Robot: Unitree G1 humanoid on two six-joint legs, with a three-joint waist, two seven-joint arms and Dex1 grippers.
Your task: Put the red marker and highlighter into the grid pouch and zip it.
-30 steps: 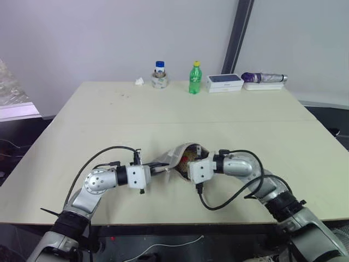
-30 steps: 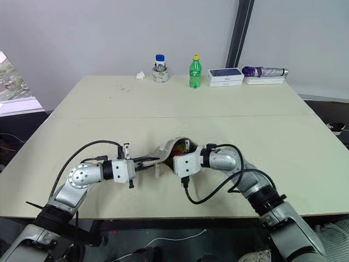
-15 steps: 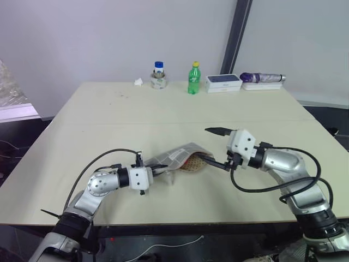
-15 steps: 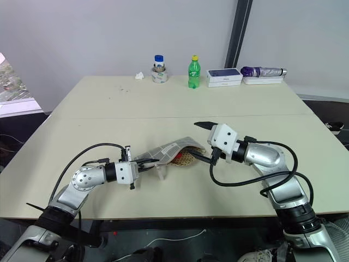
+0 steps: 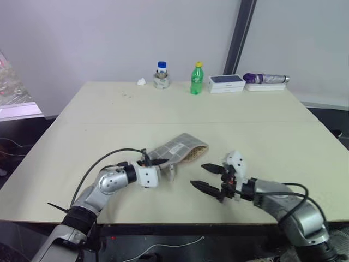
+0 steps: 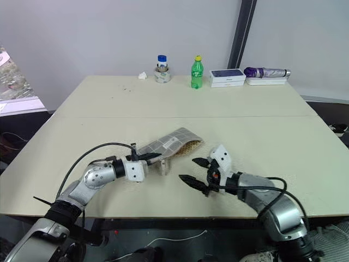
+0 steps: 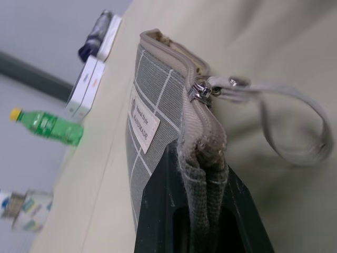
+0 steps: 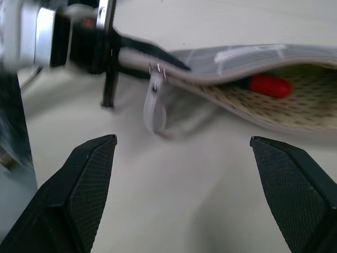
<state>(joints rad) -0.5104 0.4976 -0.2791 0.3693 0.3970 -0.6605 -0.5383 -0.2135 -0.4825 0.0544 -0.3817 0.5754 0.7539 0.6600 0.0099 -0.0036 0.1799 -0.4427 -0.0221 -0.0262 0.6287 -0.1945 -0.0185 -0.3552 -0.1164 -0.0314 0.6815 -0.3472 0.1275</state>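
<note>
The pull strap dangles from the zipper slider beside my left gripper, so I need to pinch the strap (image 8: pixel 153 96) close to the slider with my right gripper before zipping.
The grid pouch (image 5: pixel 180 148) lies on the table (image 5: pixel 109 120), its mouth open toward my right. My left gripper (image 5: pixel 158 162) is shut on the pouch's closed end, and the left wrist view shows the fabric (image 7: pixel 152 105) pinched between its fingers, with the zipper slider (image 7: pixel 202 90) and its pale pull strap (image 7: pixel 295 121) just past them. My right gripper (image 5: pixel 197 175) hovers open near the mouth, apart from it, holding nothing. Through the mouth a red end (image 8: pixel 269 85) of the red marker shows inside. The highlighter is hidden.
Along the table's far edge stand a blue-capped jar (image 5: pixel 161 76), a green bottle (image 5: pixel 196 78), a white box (image 5: pixel 226 83) and a purple umbrella (image 5: pixel 265 78). Bare tabletop surrounds the pouch.
My right gripper has come out of the pouch mouth, pulled back toward me, dropped lower and rolled over. The pouch has sunk flatter onto the table. The left grip holds.
</note>
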